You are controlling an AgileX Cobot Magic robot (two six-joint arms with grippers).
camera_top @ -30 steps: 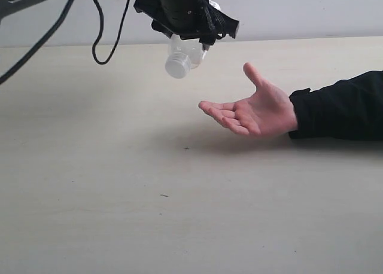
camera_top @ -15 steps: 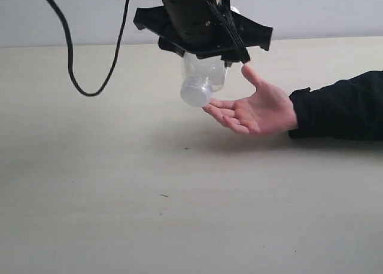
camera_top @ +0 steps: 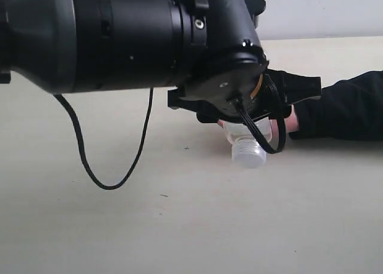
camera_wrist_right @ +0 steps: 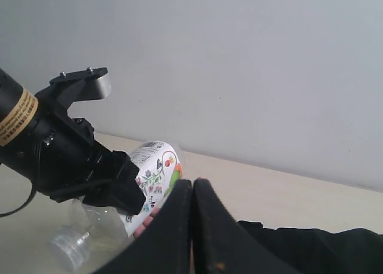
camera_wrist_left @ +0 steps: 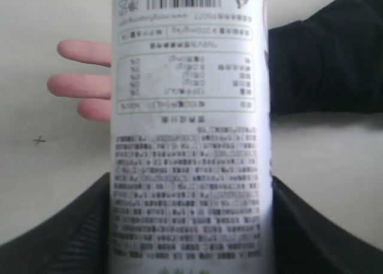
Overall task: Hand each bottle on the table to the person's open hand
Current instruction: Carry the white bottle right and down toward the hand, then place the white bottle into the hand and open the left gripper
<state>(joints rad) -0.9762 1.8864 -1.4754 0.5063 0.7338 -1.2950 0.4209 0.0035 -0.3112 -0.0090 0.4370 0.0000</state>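
Observation:
Next, my left gripper lets go of the whitish bottle across the palm point(camera_top: 275, 131) point(camera_wrist_left: 218, 76) next to the cuff of the black sleeve.
My left gripper point(camera_wrist_left: 190, 226) is shut on a whitish bottle point(camera_wrist_left: 188, 136) with a white printed label, one black finger point(camera_wrist_left: 75, 229) on each side of it. In the exterior view the bottle's clear neck and cap point(camera_top: 248, 154) point down and toward the camera, just over the table point(camera_top: 179, 226). The person's open hand point(camera_wrist_left: 84, 85) lies right beneath the bottle, fingers showing beside it; I cannot tell whether they touch. The left arm point(camera_top: 119, 34) hides most of that hand in the exterior view. My right gripper point(camera_wrist_right: 192, 184) is shut and holds nothing. The other bottles are out of view.
The person's black sleeve point(camera_top: 347, 106) stretches in from the right along the table. A black cable point(camera_top: 90, 166) loops down from the left arm. A pale wall point(camera_wrist_right: 239, 64) stands behind the table.
The left arm has carried the bottle to the right and toward the front, from behind and left of the hand to over the palm. It now blocks most of the hand from the exterior camera.

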